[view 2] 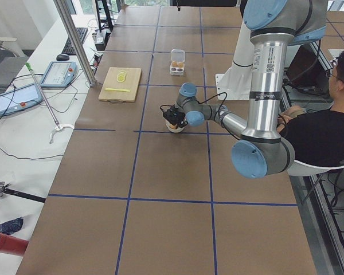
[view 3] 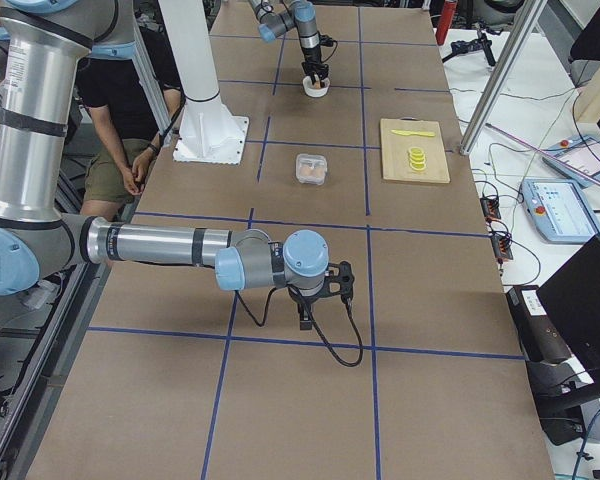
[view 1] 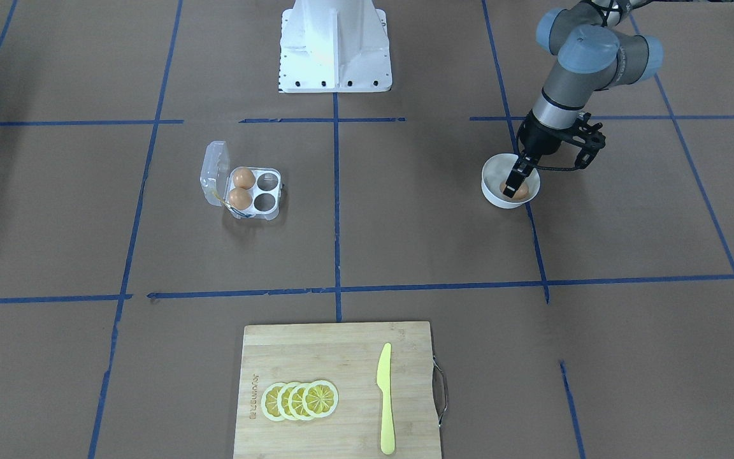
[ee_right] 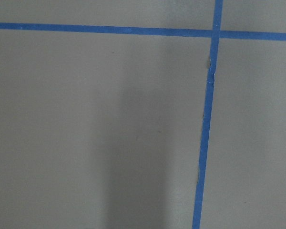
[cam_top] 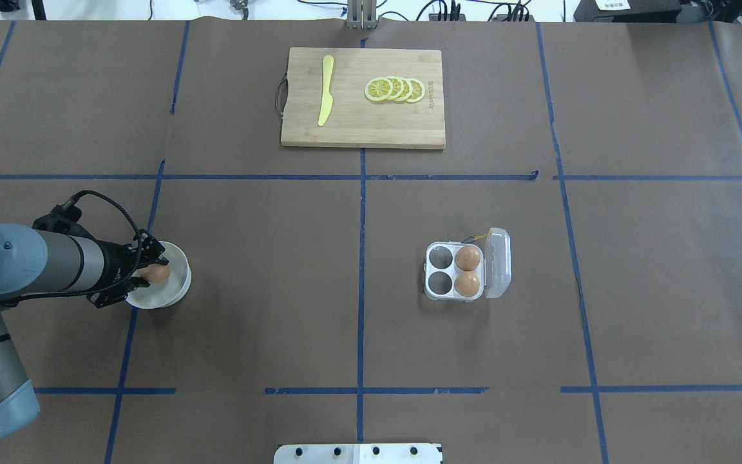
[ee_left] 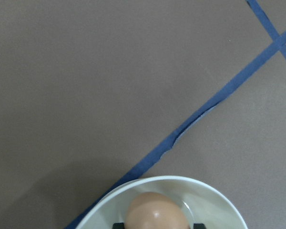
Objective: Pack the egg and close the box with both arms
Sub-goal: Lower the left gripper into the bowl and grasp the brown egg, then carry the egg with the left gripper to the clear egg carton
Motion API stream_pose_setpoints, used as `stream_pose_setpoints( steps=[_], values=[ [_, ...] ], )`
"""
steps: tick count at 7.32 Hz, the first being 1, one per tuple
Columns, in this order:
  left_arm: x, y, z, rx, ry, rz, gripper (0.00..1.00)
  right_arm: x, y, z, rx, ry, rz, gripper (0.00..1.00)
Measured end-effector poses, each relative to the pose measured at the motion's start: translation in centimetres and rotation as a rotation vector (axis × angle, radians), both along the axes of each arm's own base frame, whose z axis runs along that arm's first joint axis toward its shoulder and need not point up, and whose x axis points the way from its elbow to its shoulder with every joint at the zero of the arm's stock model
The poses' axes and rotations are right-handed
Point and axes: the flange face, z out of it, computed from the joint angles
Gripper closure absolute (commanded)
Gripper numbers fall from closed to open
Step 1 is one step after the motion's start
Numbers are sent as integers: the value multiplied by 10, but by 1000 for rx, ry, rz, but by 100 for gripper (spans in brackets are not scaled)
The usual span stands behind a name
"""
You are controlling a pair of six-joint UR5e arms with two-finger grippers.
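Observation:
Next, my left gripper releases the orange-brown egg in the box's empty cell nearer the white pedestal [view 1: 267,180].
An orange-brown egg [cam_top: 158,274] lies in a round white bowl [cam_top: 181,285] on my left side. My left gripper [cam_top: 151,270] reaches down into the bowl, its black fingers against both sides of the egg [ee_left: 156,210]. The clear four-cell box [cam_top: 456,272] stands right of centre with its lid [cam_top: 498,262] open. Two brown eggs fill the cells by the lid; the other two cells are empty. My right gripper [view 3: 306,312] hangs low over bare table and shows only in the exterior right view; I cannot tell whether it is open or shut.
A wooden cutting board [cam_top: 363,132] with lemon slices [cam_top: 395,89] and a yellow knife [cam_top: 326,96] lies at the far edge. The white pedestal [view 1: 335,44] stands at the robot's side. A seated person [view 2: 318,129] is beside the table.

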Motion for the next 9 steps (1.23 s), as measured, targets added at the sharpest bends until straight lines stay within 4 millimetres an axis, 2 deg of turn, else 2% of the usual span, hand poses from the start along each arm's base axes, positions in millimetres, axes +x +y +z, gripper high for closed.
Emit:
stream_pose_setpoints(
  steps=[3,5,7,8,9],
  values=[
    [-4,0,-8,7,5,2,100,0,0,-1,2,0,0,0],
    [-10,3,-24,33,26,17,100,0,-1,-1,2,0,0,0],
    [-20,14,-59,90,33,107,100,0,-1,0,2,1,0,0],
    [-18,15,-80,110,37,136,100,0,-1,0,3,1,-1,0],
    [-2,14,-112,129,48,161,100,0,-1,-1,3,1,-1,0]
  ],
)
